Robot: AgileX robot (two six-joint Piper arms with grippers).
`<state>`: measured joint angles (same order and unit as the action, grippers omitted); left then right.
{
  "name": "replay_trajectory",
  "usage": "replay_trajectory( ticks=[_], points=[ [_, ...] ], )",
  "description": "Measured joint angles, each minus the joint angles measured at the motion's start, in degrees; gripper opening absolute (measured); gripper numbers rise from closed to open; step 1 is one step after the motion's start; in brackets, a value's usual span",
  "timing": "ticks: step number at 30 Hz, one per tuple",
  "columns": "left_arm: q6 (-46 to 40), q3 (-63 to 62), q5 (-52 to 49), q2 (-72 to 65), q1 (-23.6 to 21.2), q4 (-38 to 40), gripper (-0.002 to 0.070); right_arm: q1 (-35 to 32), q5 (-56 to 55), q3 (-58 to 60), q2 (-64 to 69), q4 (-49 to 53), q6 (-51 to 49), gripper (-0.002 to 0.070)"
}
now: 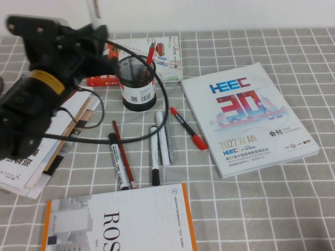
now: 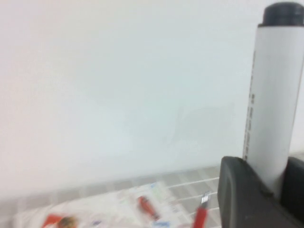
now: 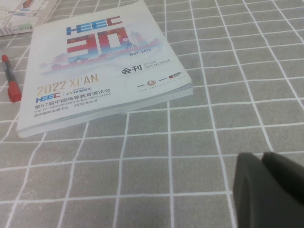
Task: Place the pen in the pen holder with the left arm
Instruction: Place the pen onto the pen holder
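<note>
Next, my left gripper lets go of the white pen inside the pen holder's black mesh opening (image 1: pixel 137 65), beside the red pen that is leaning there.
My left gripper (image 1: pixel 97 44) is raised at the back left, just left of the pen holder (image 1: pixel 137 83). It is shut on the pen (image 2: pixel 273 95), a white-barrelled marker with a black end. The pen stands upright between the fingers (image 2: pixel 242 194), and its white barrel pokes up above the arm in the high view (image 1: pixel 93 10). The holder is a black mesh cup with a white barcode label, and a red pen (image 1: pixel 151 52) leans in it. My right gripper (image 3: pixel 266 164) is shut and empty, low over the grey checked cloth near the catalogue (image 3: pixel 95 66).
Several pens lie in front of the holder: a red one (image 1: pixel 187 128), white markers (image 1: pixel 155 154) and a grey one (image 1: pixel 168 137). The HEEC catalogue (image 1: pixel 248 115) lies to the right. A stack of booklets (image 1: pixel 47 141) lies to the left. An orange-edged book (image 1: pixel 120 222) lies in front.
</note>
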<state>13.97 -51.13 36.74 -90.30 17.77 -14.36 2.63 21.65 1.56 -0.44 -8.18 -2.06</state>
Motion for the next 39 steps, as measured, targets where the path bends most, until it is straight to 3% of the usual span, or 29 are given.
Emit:
replay_trajectory(
  ticks=[8, 20, 39],
  points=[
    [4.48, -8.26, 4.64, -10.32, 0.00, -7.10, 0.0117, 0.00, 0.00, 0.00, 0.00, 0.00, 0.00, -0.0012],
    [6.64, -21.00, 2.34, -22.39, 0.00, -9.28, 0.0117, 0.00, 0.00, 0.00, 0.00, 0.00, 0.00, -0.0012],
    [7.04, -21.91, 0.75, -28.96, 0.00, -9.45, 0.0117, 0.00, 0.00, 0.00, 0.00, 0.00, 0.00, -0.0013]
  ],
)
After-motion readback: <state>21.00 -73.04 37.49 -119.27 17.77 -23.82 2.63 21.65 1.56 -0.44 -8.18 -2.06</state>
